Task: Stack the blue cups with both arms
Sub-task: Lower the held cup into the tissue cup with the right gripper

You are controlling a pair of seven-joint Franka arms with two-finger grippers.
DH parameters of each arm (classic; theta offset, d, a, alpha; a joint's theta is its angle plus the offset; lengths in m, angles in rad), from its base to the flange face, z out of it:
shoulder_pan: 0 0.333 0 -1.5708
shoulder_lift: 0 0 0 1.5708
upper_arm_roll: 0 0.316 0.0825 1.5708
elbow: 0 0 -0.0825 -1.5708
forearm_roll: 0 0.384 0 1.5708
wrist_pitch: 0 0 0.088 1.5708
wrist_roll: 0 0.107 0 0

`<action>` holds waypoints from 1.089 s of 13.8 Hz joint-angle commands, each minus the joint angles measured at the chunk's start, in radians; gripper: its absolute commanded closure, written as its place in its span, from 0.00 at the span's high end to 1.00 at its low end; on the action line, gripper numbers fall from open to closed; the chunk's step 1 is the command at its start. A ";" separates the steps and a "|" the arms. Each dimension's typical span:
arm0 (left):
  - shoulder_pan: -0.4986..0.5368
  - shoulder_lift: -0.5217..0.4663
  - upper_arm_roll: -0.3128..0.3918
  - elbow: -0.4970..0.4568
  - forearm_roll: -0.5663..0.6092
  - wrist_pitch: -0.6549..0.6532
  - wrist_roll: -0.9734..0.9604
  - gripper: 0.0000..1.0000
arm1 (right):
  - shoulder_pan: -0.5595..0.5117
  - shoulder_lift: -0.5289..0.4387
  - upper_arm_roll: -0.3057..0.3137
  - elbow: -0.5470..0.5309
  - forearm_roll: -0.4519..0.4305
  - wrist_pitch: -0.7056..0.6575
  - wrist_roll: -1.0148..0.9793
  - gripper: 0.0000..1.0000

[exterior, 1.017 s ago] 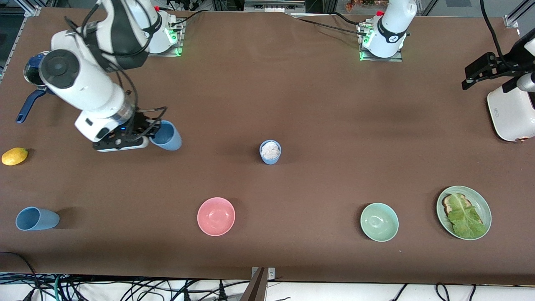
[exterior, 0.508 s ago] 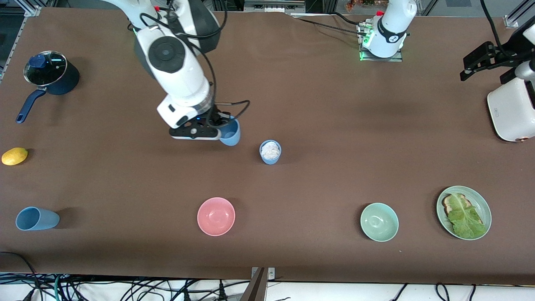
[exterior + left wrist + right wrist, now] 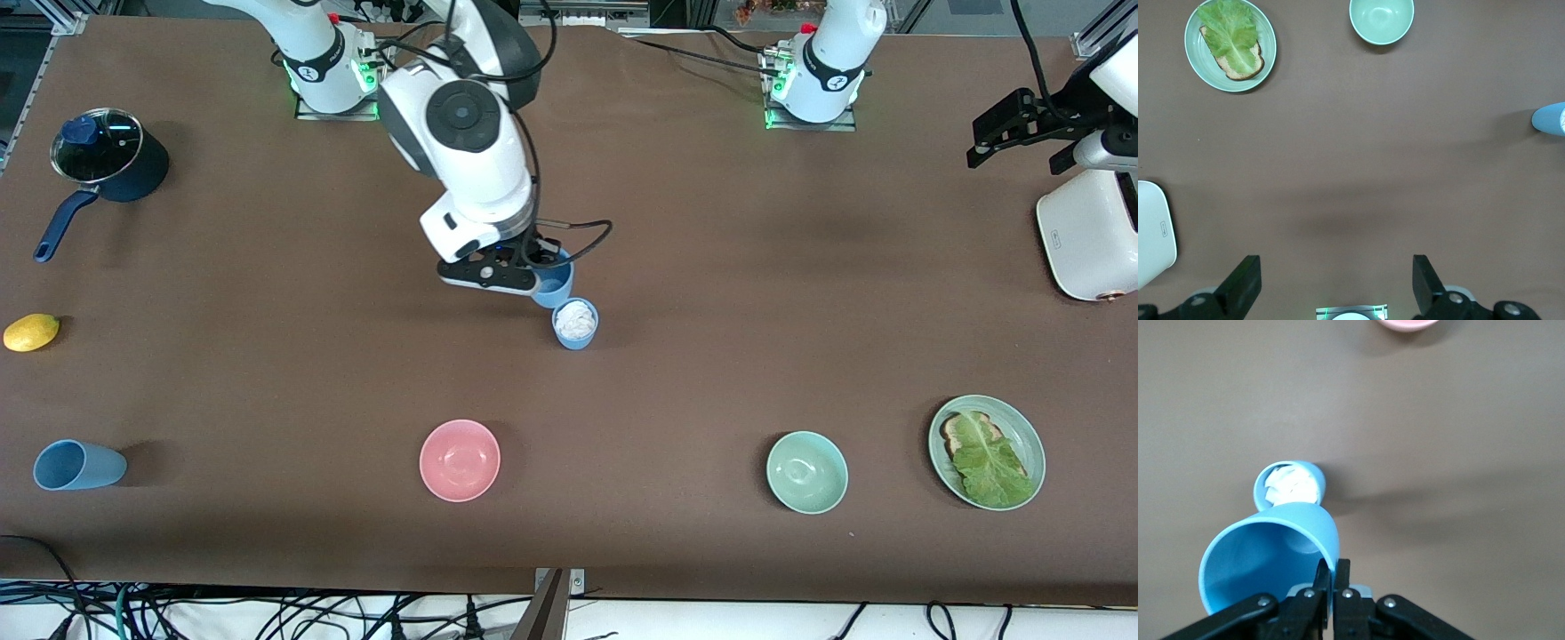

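Observation:
Next, my right gripper lets go of the empty blue cup inside the standing blue cup (image 3: 576, 318) (image 3: 1291, 485) that has the white crumpled stuff in it.
My right gripper (image 3: 540, 273) is shut on the rim of an empty blue cup (image 3: 553, 284) and holds it in the air, beside and just above a second blue cup (image 3: 575, 323) that stands mid-table with white crumpled stuff inside. The right wrist view shows the held cup (image 3: 1271, 553) pinched at its rim by my fingers (image 3: 1333, 583), with the standing cup (image 3: 1290, 485) just past it. A third blue cup (image 3: 78, 465) stands upright near the right arm's end, close to the front camera. My left gripper (image 3: 1335, 293) is open and empty, up above the white toaster (image 3: 1083, 233).
A pink bowl (image 3: 460, 460) and a mint-green bowl (image 3: 806, 472) sit nearer the front camera. A green plate (image 3: 1022, 427) carries toast and lettuce. A lidded dark pot (image 3: 107, 164) and a lemon (image 3: 31, 332) lie toward the right arm's end.
My right arm has carried the held blue cup across the table from the right arm's end to beside the standing cup. The left gripper has shifted slightly.

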 commanded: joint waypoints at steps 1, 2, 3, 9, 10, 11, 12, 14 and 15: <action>-0.002 -0.022 0.003 -0.033 -0.023 0.037 0.023 1.00 | 0.073 0.061 -0.061 0.074 -0.010 -0.003 0.050 0.00; -0.002 -0.021 0.003 -0.033 -0.020 0.040 0.023 1.00 | 0.098 0.085 -0.084 0.103 -0.010 -0.003 0.059 0.00; 0.006 -0.018 0.003 -0.034 -0.021 0.040 0.021 1.00 | 0.111 0.102 -0.098 0.128 -0.010 -0.005 0.068 0.00; 0.008 -0.010 0.001 -0.020 -0.018 0.042 0.018 1.00 | 0.113 0.127 -0.101 0.131 -0.033 0.012 0.071 0.00; 0.008 -0.004 0.001 -0.013 -0.017 0.042 0.017 1.00 | 0.113 0.135 -0.101 0.131 -0.042 0.020 0.071 0.00; 0.008 -0.004 0.001 -0.008 -0.015 0.042 0.017 1.00 | 0.113 0.139 -0.101 0.132 -0.042 0.026 0.073 0.00; 0.008 -0.004 0.003 -0.007 -0.017 0.042 0.017 1.00 | 0.115 0.141 -0.101 0.131 -0.042 0.030 0.074 0.00; 0.009 -0.004 0.007 -0.005 -0.017 0.043 0.015 1.00 | 0.115 0.147 -0.101 0.131 -0.042 0.032 0.076 0.00; 0.009 -0.003 0.007 -0.005 -0.017 0.044 0.013 1.00 | 0.115 0.148 -0.101 0.131 -0.044 0.033 0.076 0.00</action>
